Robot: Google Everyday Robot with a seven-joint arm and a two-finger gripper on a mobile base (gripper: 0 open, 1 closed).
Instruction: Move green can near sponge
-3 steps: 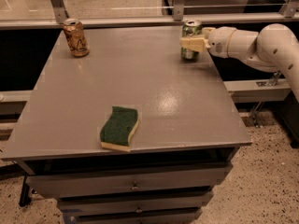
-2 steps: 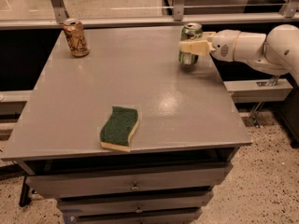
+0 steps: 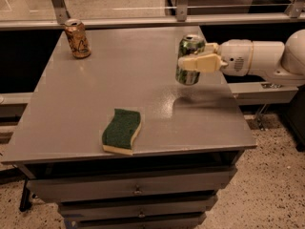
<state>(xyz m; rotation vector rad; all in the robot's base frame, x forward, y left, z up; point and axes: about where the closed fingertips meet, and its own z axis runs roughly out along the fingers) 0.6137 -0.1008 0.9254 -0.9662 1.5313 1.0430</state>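
Observation:
Next, I release the green can from my gripper on the grey table (image 3: 147, 128), beside the sponge's edge facing the white arm.
The green can (image 3: 189, 60) is held upright above the right side of the grey table (image 3: 95, 85), clear of the surface with its shadow below it. My gripper (image 3: 194, 55) reaches in from the right on a white arm and is shut on the can, one cream finger (image 3: 200, 63) across its front. The sponge (image 3: 122, 130), dark green on top with pale yellow foam, lies flat near the table's front edge, to the left of and nearer the front than the can.
An orange-brown can (image 3: 77, 38) stands upright at the table's far left corner. A metal rail with posts (image 3: 181, 4) runs behind the table. Drawers (image 3: 138, 191) sit under the table front. The speckled floor (image 3: 271, 185) lies to the right.
The gripper has lifted the green can off the far right of the table and carried it forward, closer to the sponge. The sponge and the orange-brown can have not moved.

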